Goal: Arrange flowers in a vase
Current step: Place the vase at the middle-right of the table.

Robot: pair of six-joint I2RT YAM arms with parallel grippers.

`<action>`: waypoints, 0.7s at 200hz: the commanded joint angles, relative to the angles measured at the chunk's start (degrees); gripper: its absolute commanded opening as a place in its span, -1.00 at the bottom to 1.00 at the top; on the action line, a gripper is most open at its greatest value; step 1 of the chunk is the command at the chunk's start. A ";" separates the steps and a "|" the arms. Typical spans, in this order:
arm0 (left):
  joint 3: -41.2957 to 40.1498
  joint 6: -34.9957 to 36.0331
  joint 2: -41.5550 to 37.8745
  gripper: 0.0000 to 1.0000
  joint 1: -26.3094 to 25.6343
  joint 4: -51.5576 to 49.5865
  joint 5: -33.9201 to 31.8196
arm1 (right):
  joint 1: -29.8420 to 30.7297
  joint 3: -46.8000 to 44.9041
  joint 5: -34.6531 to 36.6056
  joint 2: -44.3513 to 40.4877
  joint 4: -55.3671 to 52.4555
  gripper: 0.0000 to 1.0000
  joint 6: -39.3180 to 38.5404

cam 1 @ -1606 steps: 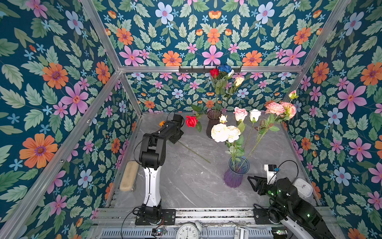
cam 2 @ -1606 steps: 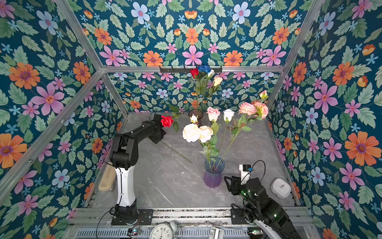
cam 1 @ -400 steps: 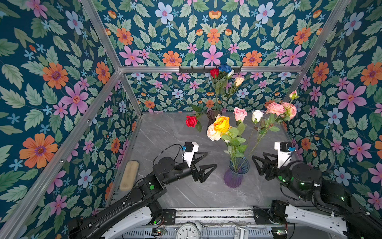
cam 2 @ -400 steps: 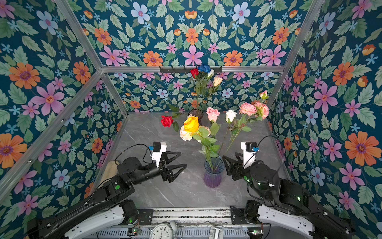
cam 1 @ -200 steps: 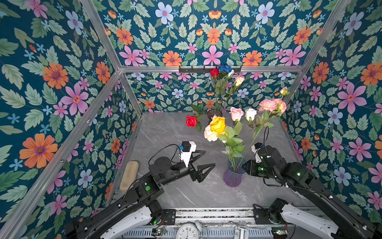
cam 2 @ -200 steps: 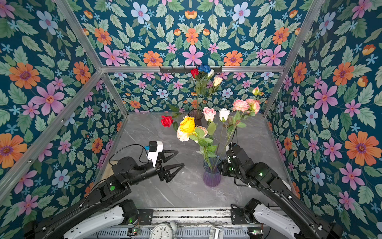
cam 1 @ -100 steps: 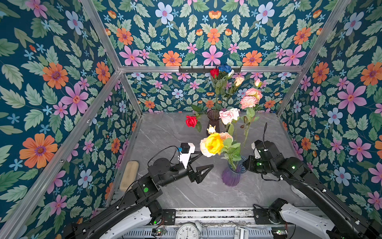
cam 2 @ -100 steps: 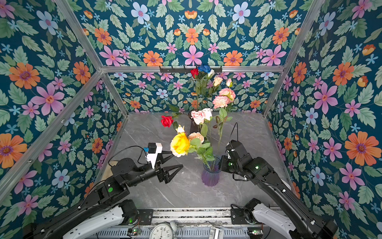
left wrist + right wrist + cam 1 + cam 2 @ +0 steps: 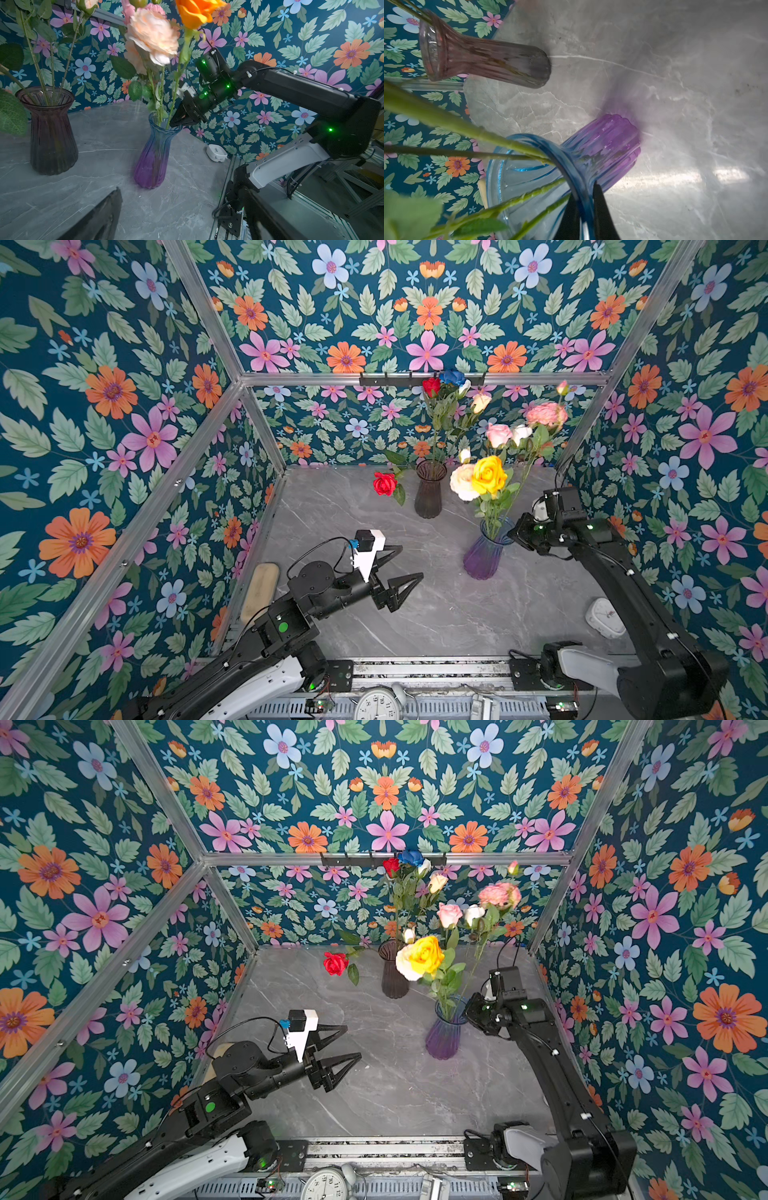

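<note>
My right gripper has a place to set the blue-and-purple vase. It will put it down on the marble [image 9: 485,536] [image 9: 612,66] beside the dark vase.
The flowers stand in two vases. A blue-and-purple glass vase [image 9: 484,556] [image 9: 442,1036] [image 9: 152,158] [image 9: 612,145] holds a yellow rose [image 9: 488,475], a peach rose [image 9: 153,35] and pink roses [image 9: 498,433]. My right gripper [image 9: 515,531] [image 9: 469,1011] [image 9: 173,123] [image 9: 583,190] is shut on this vase's rim, one finger inside by the stems and one outside. A dark vase [image 9: 430,493] [image 9: 52,135] behind it holds red, blue and pale roses. My left gripper [image 9: 411,561] [image 9: 352,1041] [image 9: 182,191] hovers open and empty left of the purple vase.
A red rose [image 9: 384,483] droops low beside the dark vase. A small white clock [image 9: 604,618] lies by the right wall, and a tan pad [image 9: 259,593] lies along the left wall. Printed walls enclose the grey marble table [image 9: 436,614] on three sides.
The right gripper has shut on the purple vase's rim. The vase and its bouquet have shifted toward the back. The left arm has barely moved, its gripper open all along.
</note>
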 commanded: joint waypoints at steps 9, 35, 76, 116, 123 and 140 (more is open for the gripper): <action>1.57 2.02 -0.47 0.88 -0.04 -2.91 -0.59 | -0.82 6.22 -3.33 5.43 11.33 -1.00 -0.37; 1.90 2.33 -1.33 0.88 -0.04 -3.91 -1.03 | -2.91 9.28 -3.39 10.30 14.56 -1.00 0.78; 1.88 2.38 -2.28 0.87 -0.04 -4.66 -1.85 | -3.59 15.41 -0.89 16.43 14.13 -1.00 0.66; 2.27 2.82 -1.68 0.87 -0.04 -4.53 -1.94 | -3.67 19.72 4.49 19.55 10.58 -1.00 -0.58; 2.23 2.91 -1.48 0.87 -0.04 -4.52 -1.90 | -3.71 20.07 5.05 19.84 10.09 -1.00 -0.96; 2.20 3.03 -1.14 0.87 -0.04 -4.53 -1.76 | -3.73 20.63 5.09 20.64 9.02 -1.00 -1.82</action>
